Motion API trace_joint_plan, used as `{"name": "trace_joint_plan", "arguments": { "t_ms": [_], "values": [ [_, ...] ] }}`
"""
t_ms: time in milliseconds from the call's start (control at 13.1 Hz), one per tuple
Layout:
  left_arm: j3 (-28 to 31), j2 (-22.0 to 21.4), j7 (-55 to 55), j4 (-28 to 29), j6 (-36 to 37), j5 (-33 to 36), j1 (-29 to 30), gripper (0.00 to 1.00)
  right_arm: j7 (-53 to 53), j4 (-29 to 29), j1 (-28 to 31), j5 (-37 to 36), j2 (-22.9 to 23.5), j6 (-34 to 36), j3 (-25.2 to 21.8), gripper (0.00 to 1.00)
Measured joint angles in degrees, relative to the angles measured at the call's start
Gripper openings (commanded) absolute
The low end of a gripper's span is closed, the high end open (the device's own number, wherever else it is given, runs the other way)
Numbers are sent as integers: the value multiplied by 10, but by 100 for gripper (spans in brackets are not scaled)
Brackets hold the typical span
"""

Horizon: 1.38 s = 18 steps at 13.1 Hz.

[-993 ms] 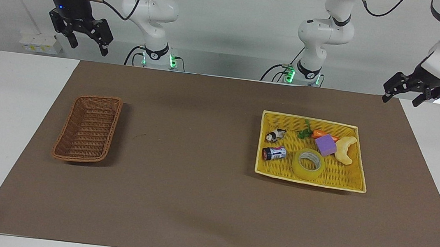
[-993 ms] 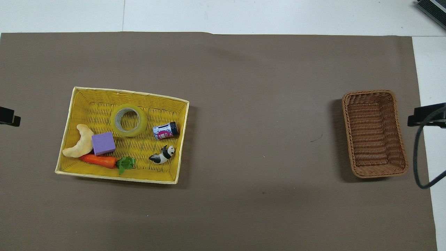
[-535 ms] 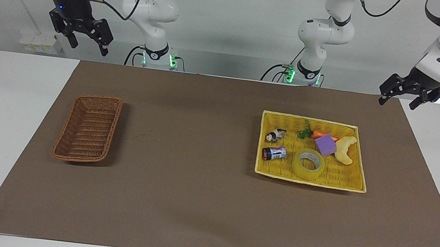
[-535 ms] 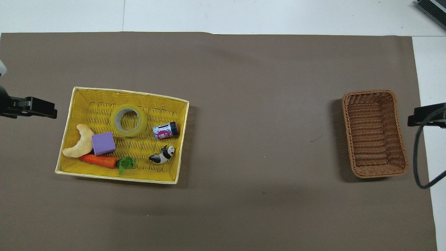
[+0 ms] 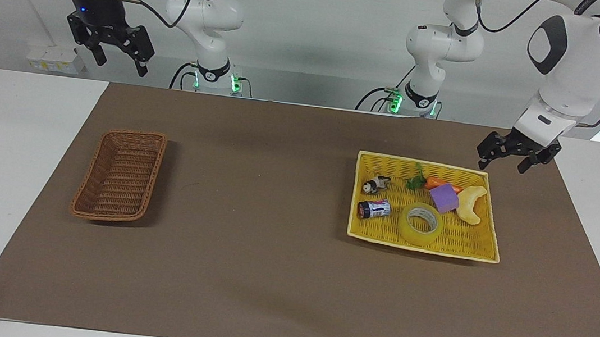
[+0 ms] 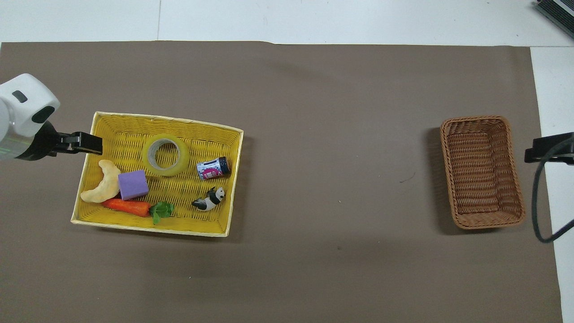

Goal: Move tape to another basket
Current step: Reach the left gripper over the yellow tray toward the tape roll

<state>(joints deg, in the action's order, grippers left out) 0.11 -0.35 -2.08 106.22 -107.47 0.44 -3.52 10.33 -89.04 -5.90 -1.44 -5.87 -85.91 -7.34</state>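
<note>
The robot's left gripper should move to the tape's near side (image 6: 149, 152), the part of the roll closest to that gripper, and close there.
The tape (image 5: 421, 223) (image 6: 165, 154), a translucent yellow roll, lies flat in the yellow woven basket (image 5: 415, 248) (image 6: 166, 119) toward the left arm's end of the table. The dark brown wicker basket (image 5: 117, 181) (image 6: 482, 172) stands with nothing in it toward the right arm's end. My left gripper (image 5: 501, 166) (image 6: 92, 143) hangs open and holds nothing. It is over the yellow basket's rim at the left arm's end, apart from the tape. My right gripper (image 5: 122, 64) (image 6: 545, 150) waits open, raised high beside the brown basket.
Sharing the yellow basket with the tape are a purple cube (image 5: 445, 198) (image 6: 133, 185), a toy carrot (image 5: 437, 183), a pale crescent (image 5: 471, 204), a small can (image 5: 374, 208) and a panda figure (image 5: 375, 185). A brown mat (image 5: 269, 244) covers the table.
The left arm has swung in and down from the table's end, so its gripper now hangs at the yellow basket's rim. The right arm and all objects have not moved.
</note>
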Motion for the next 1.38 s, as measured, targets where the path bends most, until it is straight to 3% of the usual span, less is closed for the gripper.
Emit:
{"name": "trace_joint_plan", "arguments": {
  "t_ms": [306,917,1375],
  "values": [
    [-1,2,-5,37,-65,0,-12,100,0,0,0,0,0,0,0,100],
    [-3,7,-5,49,-92,0,-66,100,0,0,0,0,0,0,0,100],
    [-4,72,17,77,-160,1,-104,100,0,0,0,0,0,0,0,100]
  ]
}}
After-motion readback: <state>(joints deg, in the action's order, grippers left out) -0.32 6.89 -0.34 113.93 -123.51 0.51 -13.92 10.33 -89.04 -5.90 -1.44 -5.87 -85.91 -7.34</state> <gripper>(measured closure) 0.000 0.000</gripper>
